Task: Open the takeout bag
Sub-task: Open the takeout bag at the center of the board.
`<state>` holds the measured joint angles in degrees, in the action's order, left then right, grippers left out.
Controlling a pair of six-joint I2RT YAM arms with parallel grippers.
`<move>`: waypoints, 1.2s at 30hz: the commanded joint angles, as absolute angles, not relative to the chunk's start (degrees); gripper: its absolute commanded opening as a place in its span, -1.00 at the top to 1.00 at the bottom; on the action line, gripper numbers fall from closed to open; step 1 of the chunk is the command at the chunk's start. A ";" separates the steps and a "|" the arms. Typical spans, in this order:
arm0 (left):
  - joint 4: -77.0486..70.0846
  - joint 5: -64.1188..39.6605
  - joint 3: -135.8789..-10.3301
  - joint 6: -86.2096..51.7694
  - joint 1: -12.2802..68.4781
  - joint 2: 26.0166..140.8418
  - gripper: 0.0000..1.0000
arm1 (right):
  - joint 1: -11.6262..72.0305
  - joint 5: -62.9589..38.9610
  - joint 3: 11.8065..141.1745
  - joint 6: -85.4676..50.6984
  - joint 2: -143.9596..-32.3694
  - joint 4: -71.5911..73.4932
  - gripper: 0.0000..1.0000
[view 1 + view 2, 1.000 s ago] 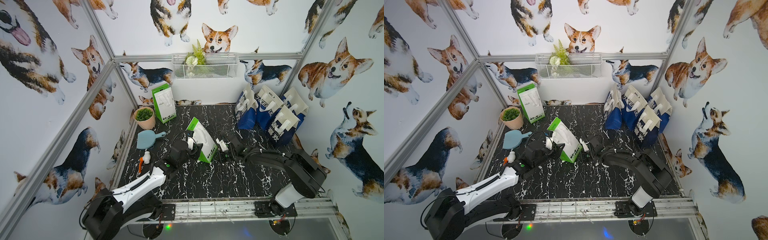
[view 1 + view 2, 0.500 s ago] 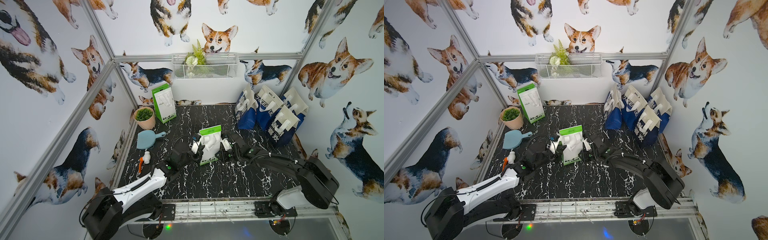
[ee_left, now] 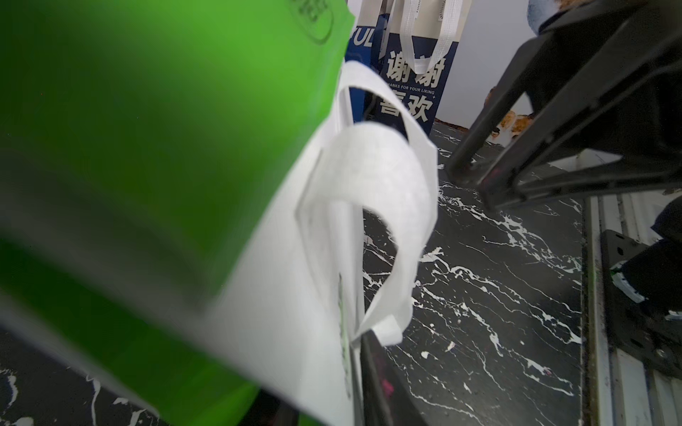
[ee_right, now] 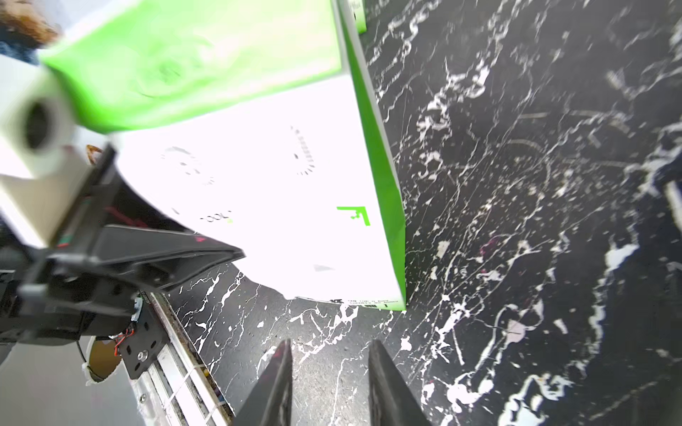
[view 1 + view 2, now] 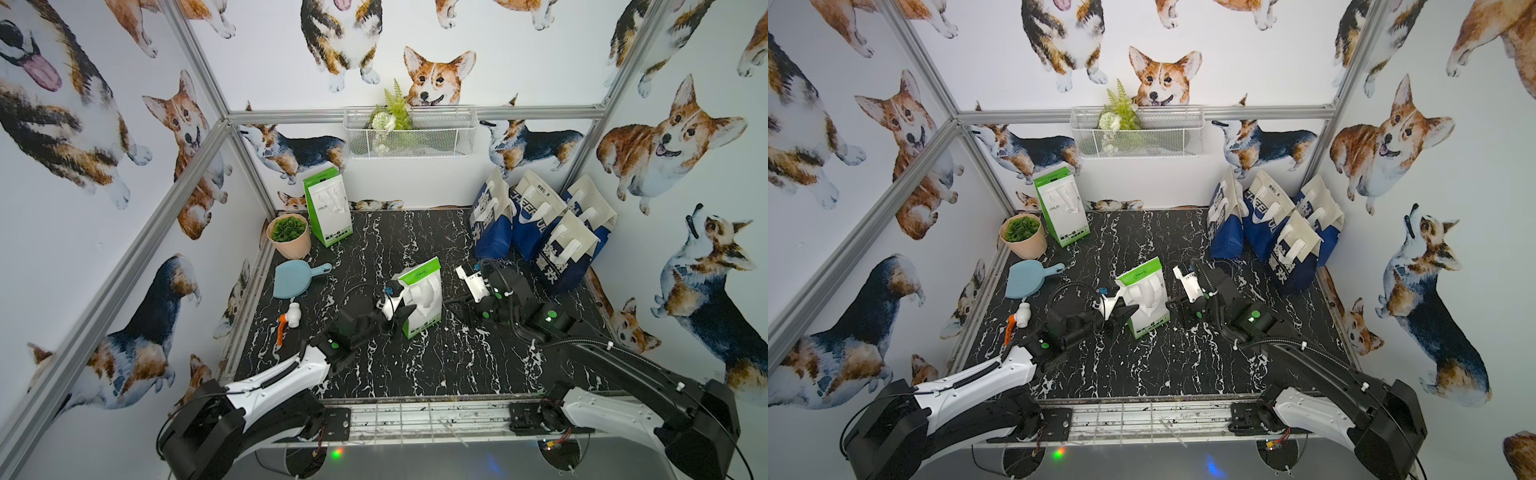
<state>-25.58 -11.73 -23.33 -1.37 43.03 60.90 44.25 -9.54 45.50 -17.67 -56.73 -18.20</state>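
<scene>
The takeout bag stands with its side edge between the open fingers of the robot's left gripper, so that gripper should close and pinch the bag's side edge (image 5: 409,326) to steady it before the right gripper lifts the green flap.
The takeout bag (image 5: 420,300) (image 5: 1145,300) is green and white with white loop handles. It stands upright mid-table with its green top flap folded shut. My left gripper (image 5: 402,309) (image 5: 1120,312) is at the bag's left edge. In the left wrist view the bag (image 3: 228,228) fills the left part of the picture. One dark finger (image 3: 372,369) lies against its white face and the other is hidden behind it. My right gripper (image 5: 457,309) (image 4: 328,345) hovers open over bare table just right of the bag (image 4: 265,191), apart from it.
A second green-and-white bag (image 5: 328,210) and a potted plant (image 5: 289,235) stand at the back left. Several blue bags (image 5: 540,232) crowd the back right. A blue scoop (image 5: 296,279) and a white-and-orange fitting (image 5: 289,322) lie at the left. A wire basket (image 5: 409,131) hangs on the back wall.
The bag was leaning a second ago and now stands upright, turned to show its handles. My right gripper has drawn back from the bag's right side and its jaws are slightly wider.
</scene>
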 commanded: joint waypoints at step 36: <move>-60.53 -19.95 -17.38 -0.80 42.89 73.51 1.00 | 54.03 -8.33 46.54 35.04 -53.78 4.11 -0.15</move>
<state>-53.95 -18.02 -16.84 -0.58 42.98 72.40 52.69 -11.31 45.93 23.94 -52.38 -3.53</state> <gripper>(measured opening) 0.054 0.559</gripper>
